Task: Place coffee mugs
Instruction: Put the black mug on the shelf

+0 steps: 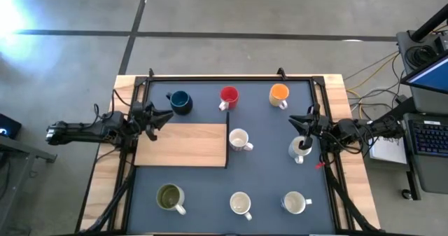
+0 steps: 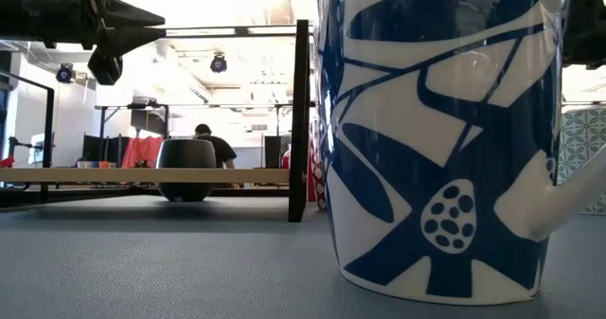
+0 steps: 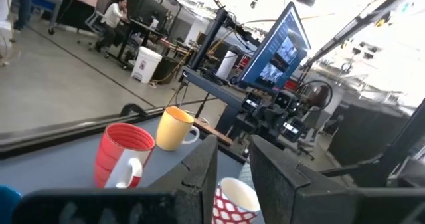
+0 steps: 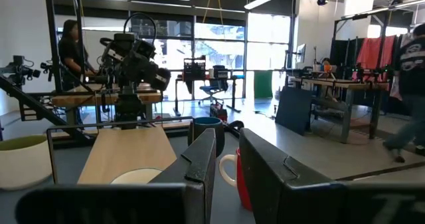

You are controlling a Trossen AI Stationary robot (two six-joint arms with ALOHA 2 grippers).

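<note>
Next, my left gripper goes to grip the dark blue mug at the mug's rim [image 1: 187, 106] opposite its handle, toward the wooden board.
Several coffee mugs stand upright on the dark mat [image 1: 266, 173]. Dark blue [image 1: 180, 101], red [image 1: 229, 96] and orange [image 1: 279, 94] mugs line the far side. A white one [image 1: 239, 139] is at the centre and a patterned one [image 1: 301, 148] at the right. Olive green [image 1: 170, 197] and two white mugs [image 1: 241, 204] [image 1: 294, 202] stand near the front. My left gripper [image 1: 164, 117] hovers at the mat's left, by the wooden board's far corner. My right gripper [image 1: 297, 122] hovers at the right, above and just beyond the patterned mug. Both are open by a narrow gap with nothing between the fingers [image 3: 232, 177] [image 4: 227, 177].
A wooden board [image 1: 183, 145] is raised above the mat's left half like a shelf. A black frame [image 1: 231, 77] rims the table. A white-and-blue mug [image 2: 445, 139] fills the low view's right. A laptop and cables [image 1: 420, 124] sit beyond the right edge. People work at desks far behind.
</note>
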